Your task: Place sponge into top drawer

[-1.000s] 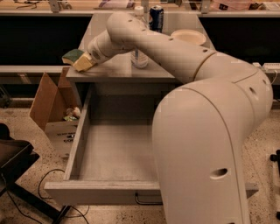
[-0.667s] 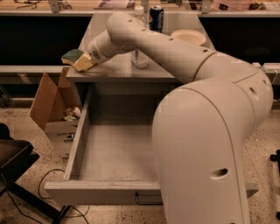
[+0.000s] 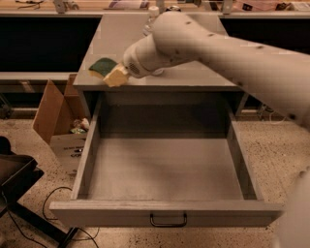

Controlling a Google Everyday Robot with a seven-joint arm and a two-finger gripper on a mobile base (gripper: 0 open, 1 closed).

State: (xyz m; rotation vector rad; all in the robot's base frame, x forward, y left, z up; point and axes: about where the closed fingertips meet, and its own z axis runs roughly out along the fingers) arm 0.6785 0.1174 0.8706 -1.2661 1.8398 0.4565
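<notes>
Next, I let go of the sponge with my gripper near the middle of the top drawer's bare bottom [image 3: 152,163], behind the dark handle. The sponge is still in my gripper, up by the front edge of the grey counter.
The sponge [image 3: 102,66], dark green on top with a yellow base, is at the front left corner of the grey counter [image 3: 193,80]. My pale yellow gripper [image 3: 116,76] is right against the sponge's right side, at the end of the white arm [image 3: 218,43] that reaches in from the right. The top drawer [image 3: 164,213] is pulled wide open below the counter, and its inside is bare. Its small dark handle [image 3: 168,221] is at the centre of the front panel.
An open cardboard box [image 3: 55,114] with some items stands on the floor left of the drawer. A black object [image 3: 14,177] and cables [image 3: 51,206] lie at the bottom left. A pale bottle [image 3: 153,13] stands on the counter behind the arm.
The view is unchanged, but the robot's white body no longer covers the drawer's right half. The gripper has moved right, carrying the sponge over the counter's front left corner.
</notes>
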